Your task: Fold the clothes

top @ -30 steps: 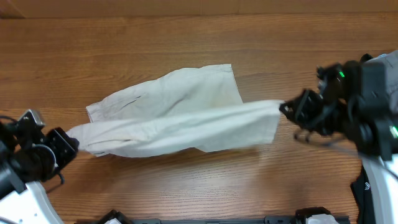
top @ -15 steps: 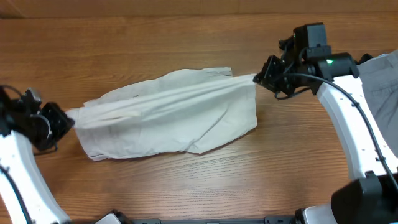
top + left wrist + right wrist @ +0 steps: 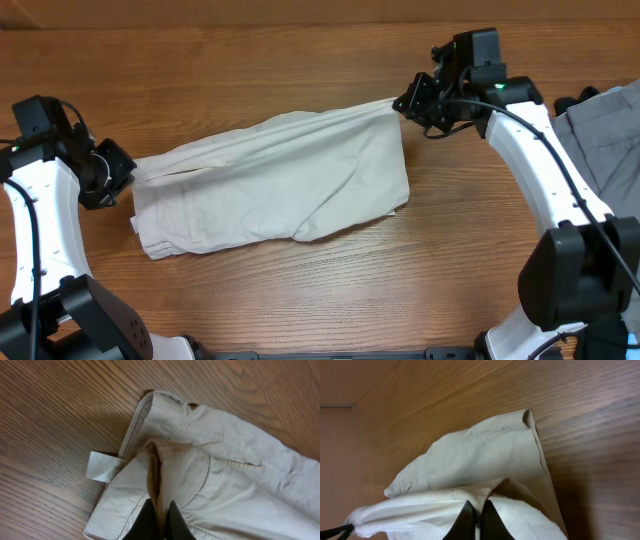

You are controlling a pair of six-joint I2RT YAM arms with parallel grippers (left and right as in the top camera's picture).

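Note:
The upper layer is pinched by my left gripper short of the lower layer's far edge, so I should put it down and take the waistband's far corner (image 3: 160, 400).
The cream shorts (image 3: 270, 180) lie folded lengthwise across the middle of the wooden table. My left gripper (image 3: 128, 168) is shut on the shorts' left end, at the waistband (image 3: 165, 465), with cloth pinched between the fingers (image 3: 160, 510). My right gripper (image 3: 400, 103) is shut on the far right corner of the shorts (image 3: 485, 460), cloth pinched between its fingers (image 3: 477, 510). The upper layer is stretched between both grippers along the far edge.
A grey garment (image 3: 605, 140) lies at the right edge of the table, beside my right arm. A small white label (image 3: 102, 466) sticks out from the waistband. Bare wood surrounds the shorts.
Both grippers carried the held edge away from the near side to the far side, laying the upper layer over the shorts. The right gripper moved left and back; the left moved back.

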